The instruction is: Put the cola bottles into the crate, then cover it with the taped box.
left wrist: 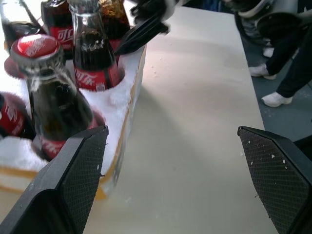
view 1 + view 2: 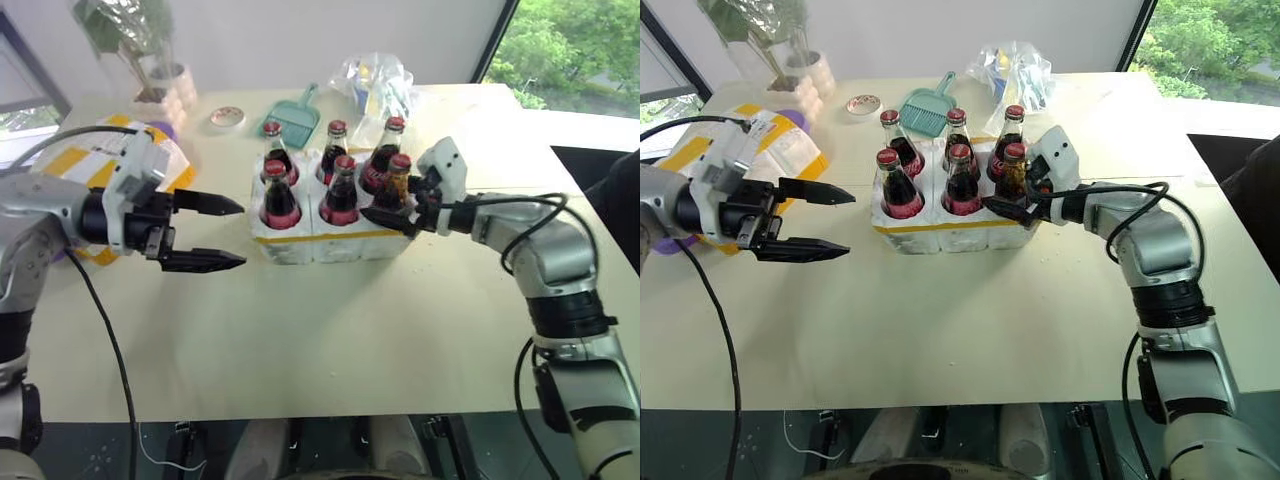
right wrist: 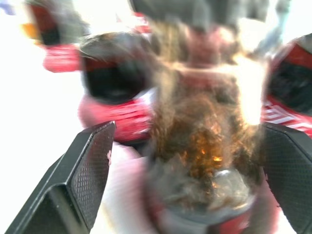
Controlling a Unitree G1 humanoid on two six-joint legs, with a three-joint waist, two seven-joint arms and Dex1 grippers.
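Observation:
My left gripper needs to grab the taped box next, by the purple handle on its near end (image 2: pixel 62 256), away from the potted plant.
Several cola bottles with red caps stand in the wells of the white foam crate (image 2: pixel 320 240), which has a thin yellow strip along its front. My right gripper (image 2: pixel 390 202) is open, its fingers on either side of the front right bottle (image 2: pixel 398 180) at label height; in the right wrist view that bottle (image 3: pixel 200 146) sits between the spread fingers. My left gripper (image 2: pixel 243 234) is open and empty, level with the crate's left end and a short way off it. The taped box (image 2: pixel 790 155), white with yellow bands and a label, lies behind my left arm.
Behind the crate lie a teal dustpan (image 2: pixel 297 112), a small roll of tape (image 2: pixel 227 117) and a clear plastic bag (image 2: pixel 375 85). A potted plant (image 2: pixel 150 50) stands at the back left. A person's legs and shoes (image 1: pixel 278 87) are beside the table's right side.

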